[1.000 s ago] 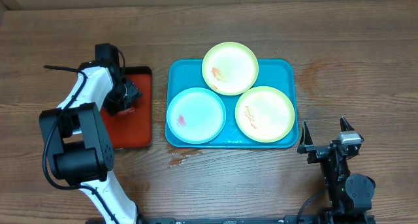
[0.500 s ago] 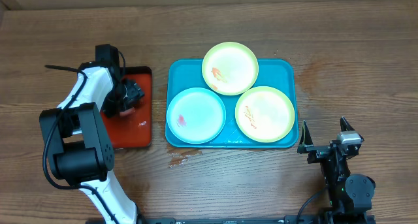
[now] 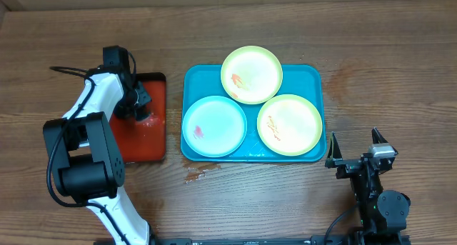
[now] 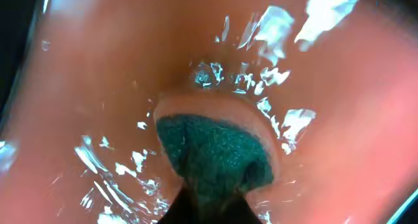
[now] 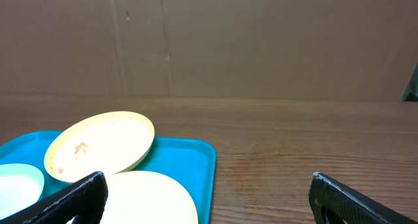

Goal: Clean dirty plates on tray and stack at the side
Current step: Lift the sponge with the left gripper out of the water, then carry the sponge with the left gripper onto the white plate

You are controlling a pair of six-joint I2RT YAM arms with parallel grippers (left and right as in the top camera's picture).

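Observation:
The sponge will leave my left gripper near the middle of the blue-white plate (image 3: 222,135), at a spot that is clear of the red smear on that plate.
Three plates lie on the turquoise tray (image 3: 308,75): a yellow-green plate (image 3: 251,74) at the back, a blue-white plate (image 3: 214,126) at the front left and a second yellow-green plate (image 3: 289,124) at the front right. All three carry red-orange smears. My left gripper (image 3: 141,106) is down in the red tray (image 3: 143,145), shut on a green sponge (image 4: 215,155) that presses on the wet red floor. My right gripper (image 3: 355,156) stands open by the tray's front right corner, nothing between its fingers. The right wrist view shows the tray (image 5: 196,159) and the back plate (image 5: 98,145).
A small red-orange smear (image 3: 196,175) marks the wooden table just in front of the turquoise tray. The red tray has a black rim and wet, glistening patches (image 4: 111,165). A cardboard wall (image 5: 261,41) stands behind the table.
My left gripper's jaws have closed on the sponge after standing wider, and it has shifted slightly on the red tray. Plates and right arm have not moved.

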